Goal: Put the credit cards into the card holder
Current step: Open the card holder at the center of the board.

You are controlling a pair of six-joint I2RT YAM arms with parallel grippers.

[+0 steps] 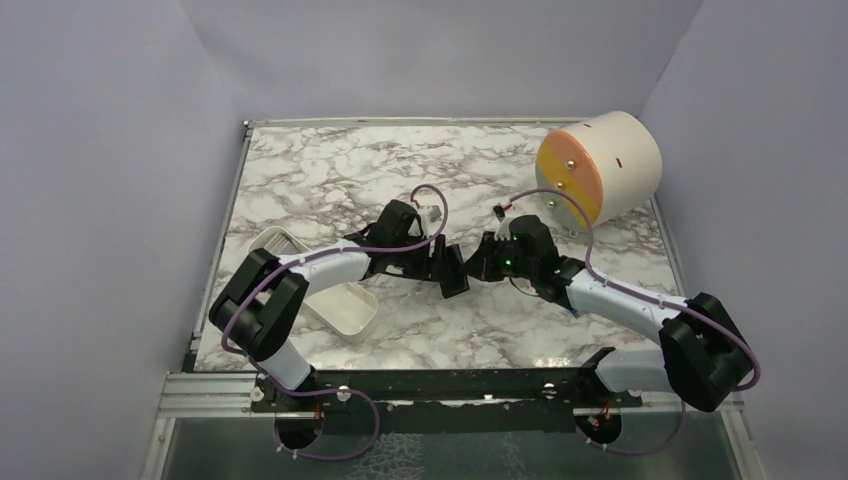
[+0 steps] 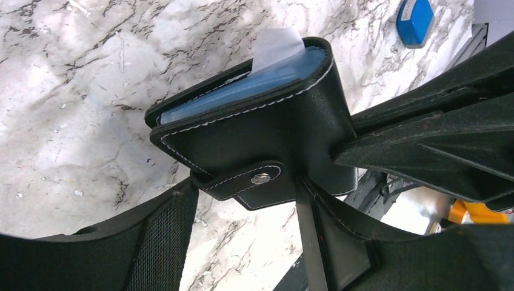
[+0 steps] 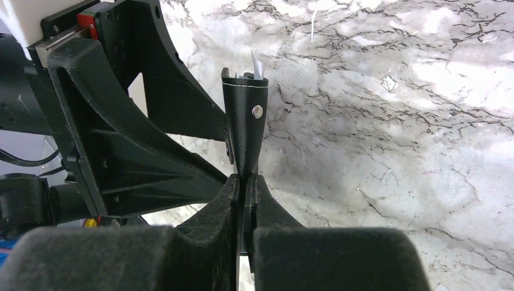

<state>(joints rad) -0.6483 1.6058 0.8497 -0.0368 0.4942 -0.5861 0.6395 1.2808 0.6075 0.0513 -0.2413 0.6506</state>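
Note:
My left gripper will pinch the flap close to its stud [image 2: 260, 179] and pull the flap open first, because the stitched flap is fastened over the card holder.
The card holder [image 2: 254, 127] is a black wallet with a light blue inside, held off the table between both grippers. A white slip [image 2: 276, 45] sticks out of its top and its stud [image 2: 261, 177] faces the left wrist camera. My right gripper [image 3: 243, 179] is shut on its thin lower edge; the holder [image 3: 245, 127] stands edge-on above the jaws. My left gripper [image 2: 260, 209] is open, with marble showing between its fingers and a stitched flap against one finger [image 2: 357, 248]. In the top view both grippers [image 1: 450, 272] [image 1: 480, 262] meet at mid-table. No loose credit card shows.
A white oblong tray [image 1: 340, 300] lies by the left arm. A beige cylinder with an orange face [image 1: 600, 165] sits at the back right. A small blue block [image 2: 415, 21] lies on the marble near the right arm.

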